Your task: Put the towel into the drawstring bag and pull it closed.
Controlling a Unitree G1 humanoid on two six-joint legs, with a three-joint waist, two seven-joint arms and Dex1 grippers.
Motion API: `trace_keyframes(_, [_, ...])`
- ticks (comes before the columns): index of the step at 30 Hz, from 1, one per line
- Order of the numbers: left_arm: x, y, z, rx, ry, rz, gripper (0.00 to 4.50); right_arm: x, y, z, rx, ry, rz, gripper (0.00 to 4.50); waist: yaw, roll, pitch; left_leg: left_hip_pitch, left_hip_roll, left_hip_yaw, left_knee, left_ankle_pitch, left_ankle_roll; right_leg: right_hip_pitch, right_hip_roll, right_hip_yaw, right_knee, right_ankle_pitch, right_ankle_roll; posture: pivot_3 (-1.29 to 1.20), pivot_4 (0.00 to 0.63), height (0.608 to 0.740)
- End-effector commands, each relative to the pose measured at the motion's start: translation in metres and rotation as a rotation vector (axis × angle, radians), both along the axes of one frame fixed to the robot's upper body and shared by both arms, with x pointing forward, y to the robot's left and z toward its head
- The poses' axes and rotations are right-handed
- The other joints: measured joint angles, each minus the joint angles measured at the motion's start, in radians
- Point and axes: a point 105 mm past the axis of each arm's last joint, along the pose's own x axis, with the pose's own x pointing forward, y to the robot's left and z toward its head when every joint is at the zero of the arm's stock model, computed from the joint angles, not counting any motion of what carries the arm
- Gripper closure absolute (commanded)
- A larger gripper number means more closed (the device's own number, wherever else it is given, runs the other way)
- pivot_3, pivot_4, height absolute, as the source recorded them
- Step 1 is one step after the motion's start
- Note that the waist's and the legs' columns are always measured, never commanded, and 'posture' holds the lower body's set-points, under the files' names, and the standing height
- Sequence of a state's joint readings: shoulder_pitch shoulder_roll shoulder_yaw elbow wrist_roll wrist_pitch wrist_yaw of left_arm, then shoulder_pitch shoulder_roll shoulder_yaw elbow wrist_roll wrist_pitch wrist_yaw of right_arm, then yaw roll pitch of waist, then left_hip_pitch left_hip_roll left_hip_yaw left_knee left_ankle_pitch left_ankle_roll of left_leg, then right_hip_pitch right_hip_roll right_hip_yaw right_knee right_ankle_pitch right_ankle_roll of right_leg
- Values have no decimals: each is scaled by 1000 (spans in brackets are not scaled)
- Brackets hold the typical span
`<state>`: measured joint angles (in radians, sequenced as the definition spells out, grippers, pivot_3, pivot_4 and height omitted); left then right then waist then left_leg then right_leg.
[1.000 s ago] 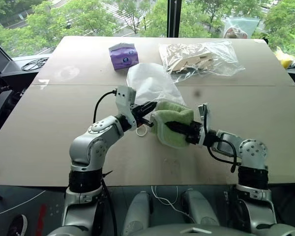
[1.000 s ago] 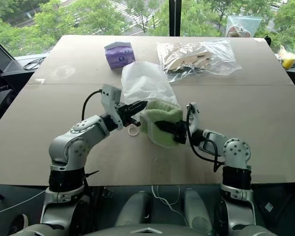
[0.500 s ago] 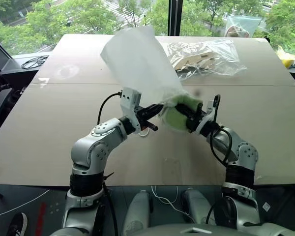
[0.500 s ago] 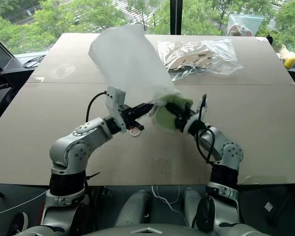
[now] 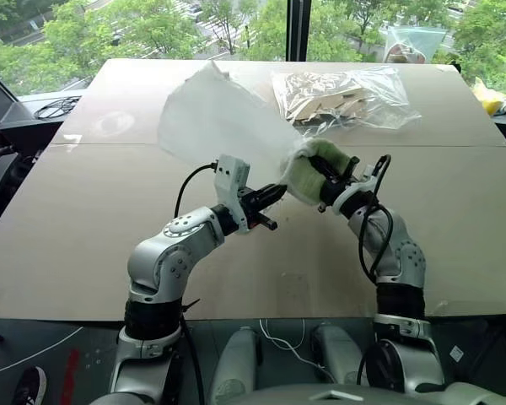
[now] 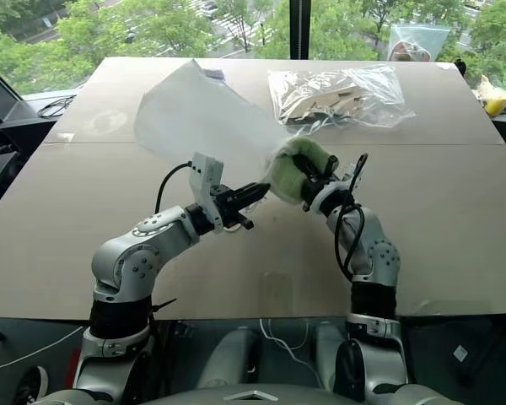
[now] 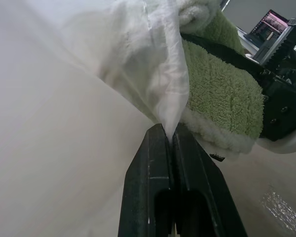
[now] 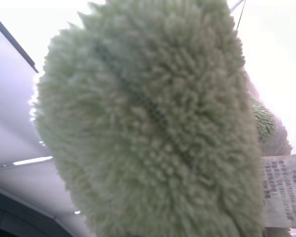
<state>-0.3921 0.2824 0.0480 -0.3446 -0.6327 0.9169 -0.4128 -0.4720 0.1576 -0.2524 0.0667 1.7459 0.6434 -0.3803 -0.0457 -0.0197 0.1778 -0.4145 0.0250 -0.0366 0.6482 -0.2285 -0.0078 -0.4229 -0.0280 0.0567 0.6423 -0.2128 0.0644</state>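
The towel is too shallow in the opening of the drawstring bag, so my right gripper will back away and grab the towel's near end [image 5: 303, 191] to push it in deeper.
The drawstring bag [image 5: 211, 118] is held up off the table [image 5: 84, 219], its white translucent body billowing up and to the left. My left gripper [image 5: 270, 196] is shut on the edge of its mouth, and the thin fabric is pinched between the black fingers [image 7: 153, 163]. The light-green towel [image 5: 308, 173] is rolled into a lump at the bag's mouth, with bag fabric draped over its far side. My right gripper [image 5: 325, 173] is shut on the towel from the right. Up close, the fluffy towel [image 8: 148, 123] hides that gripper's fingers.
A clear plastic bag of beige pieces [image 5: 341, 93] lies at the back of the table, right of the raised sack. Another plastic bag [image 5: 413, 42] sits at the far edge, a coiled cable [image 5: 59, 108] lies off the left edge, and yellow things [image 5: 489, 97] lie at the far right.
Both grippers have lifted the bag and towel off the table. The bag swung up and now leans left. My right wrist has rolled and carried the towel up and forward.
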Motion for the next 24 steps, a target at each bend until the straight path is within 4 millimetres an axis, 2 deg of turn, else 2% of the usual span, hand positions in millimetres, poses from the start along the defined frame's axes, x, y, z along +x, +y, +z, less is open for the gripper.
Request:
trace_keyframes(1, [-3, -4, 16, -13, -63, -26, 4500, -17, 38, 17, -155, -182, 114, 4467, 0, 0, 0, 0, 0, 0, 0, 0, 0, 0, 0, 0, 0, 0, 0, 0, 150, 740])
trace_keyframes(3, [-2, 1, 21, -9, -77, -24, 4500, -24, 35, 3, -345, -259, 141, 4467, 0, 0, 0, 0, 0, 0, 0, 0, 0, 0, 0, 0, 0, 0, 0, 0, 150, 740])
trace_keyframes(5, [-1, 9, 27, -15, -93, -28, 4500, -30, 29, -6, -449, -318, 177, 4467, 8, 0, 0, 0, 0, 0, 0, 0, 0, 0, 0, 0, 0, 0, 0, 0, 150, 740])
trace_keyframes(9, [-2, 16, 40, -54, -131, -74, 4500, -40, 24, -25, -596, -388, 277, 4467, 5, 0, 0, -1, -1, 0, 1, 0, 0, 0, -1, -1, -1, 0, 0, 0, 150, 740])
trace_keyframes(12, [-2, 15, 47, -78, -149, -107, 4500, -44, 23, -31, -628, -423, 317, 4467, 2, 0, 0, 0, -1, 0, 1, 0, 0, 0, -1, -1, -1, 0, 0, 0, 150, 740])
trace_keyframes(16, [-18, 2, 44, -101, -125, -213, 4500, -54, 41, -8, -537, -541, 363, 4467, 2, 0, 0, 0, 0, 0, 0, 0, 0, 0, 0, -1, 0, -1, 1, 0, 150, 740])
trace_keyframes(19, [-29, -5, 38, -97, -101, -272, 4500, -46, 47, 9, -406, -523, 290, 4467, 0, 0, 0, 0, 0, 0, 0, 0, 0, 0, 0, 0, 0, 0, 1, 0, 150, 740])
trace_keyframes(24, [-38, -9, 33, -118, -68, -303, 4500, -26, 44, 41, -117, -414, 141, 4467, 6, 0, 0, -1, 0, -1, 1, 0, 0, 0, 0, -1, 0, 0, 1, 0, 150, 740])
